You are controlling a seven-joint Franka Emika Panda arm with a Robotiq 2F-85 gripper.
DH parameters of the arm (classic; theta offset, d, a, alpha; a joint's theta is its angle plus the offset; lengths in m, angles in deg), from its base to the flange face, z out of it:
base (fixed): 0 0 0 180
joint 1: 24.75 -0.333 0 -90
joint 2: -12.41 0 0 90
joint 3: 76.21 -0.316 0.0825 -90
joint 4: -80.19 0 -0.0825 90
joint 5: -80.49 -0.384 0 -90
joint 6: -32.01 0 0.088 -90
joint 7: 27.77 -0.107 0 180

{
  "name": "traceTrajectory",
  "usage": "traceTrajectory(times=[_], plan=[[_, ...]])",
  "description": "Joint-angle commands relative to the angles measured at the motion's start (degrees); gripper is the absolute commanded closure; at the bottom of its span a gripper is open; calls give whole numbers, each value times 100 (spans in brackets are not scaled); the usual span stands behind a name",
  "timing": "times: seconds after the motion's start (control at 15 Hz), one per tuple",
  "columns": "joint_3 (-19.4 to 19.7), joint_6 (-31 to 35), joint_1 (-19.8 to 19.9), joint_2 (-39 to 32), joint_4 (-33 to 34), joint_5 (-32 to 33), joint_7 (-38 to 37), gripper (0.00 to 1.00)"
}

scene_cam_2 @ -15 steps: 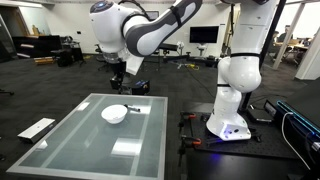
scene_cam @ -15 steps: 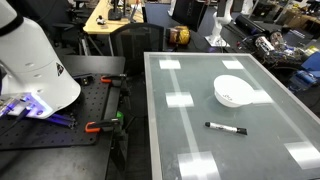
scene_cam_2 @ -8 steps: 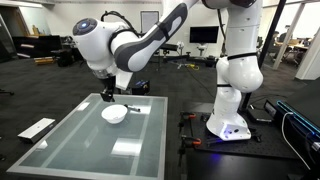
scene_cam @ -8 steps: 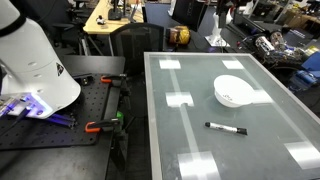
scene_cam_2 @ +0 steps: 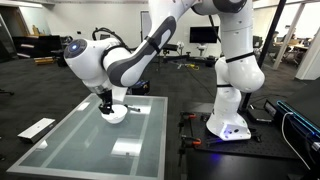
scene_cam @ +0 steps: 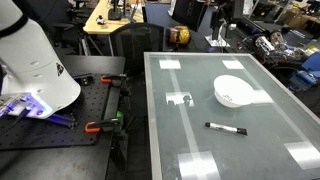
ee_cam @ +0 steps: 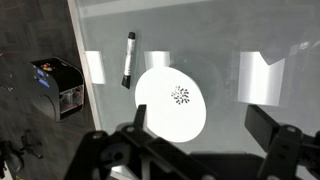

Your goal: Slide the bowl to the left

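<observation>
The white bowl's rim [scene_cam: 229, 76] [ee_cam: 204, 113], on the side away from the black marker, is the next place my gripper will go to and close on.
The white bowl [scene_cam: 233, 91] sits on the glass table [scene_cam: 180, 140], and a black marker [scene_cam: 226, 128] lies near it. In an exterior view my gripper [scene_cam_2: 108, 102] hangs well above the bowl [scene_cam_2: 116, 114], with the arm bent over it. In the wrist view the bowl [ee_cam: 172, 103] lies below, partly between my open fingers [ee_cam: 205, 130]. The left finger is over the bowl's edge and the right finger is clear of it. The marker [ee_cam: 127, 60] lies beyond the bowl. The gripper holds nothing.
The robot base [scene_cam: 30, 60] stands on a dark bench with orange clamps [scene_cam: 100, 125] beside the table. A black box [ee_cam: 58, 85] sits on the floor past the table edge. Desks and equipment stand behind.
The arm has moved down and slightly across in the exterior view, bringing the gripper closer to the bowl. The bowl and marker have not moved.
</observation>
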Motion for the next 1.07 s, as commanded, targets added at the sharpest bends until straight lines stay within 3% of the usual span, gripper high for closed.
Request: traceTrajectory(times=[0.0,0.13,0.6,1.0], plan=[[215,-306,-252,-365,300,61,-99,0],[240,-40,-230,-252,89,-46,29,0],[272,-45,-274,-403,170,-51,31,0],[514,-36,-392,-827,504,183,-691,0]])
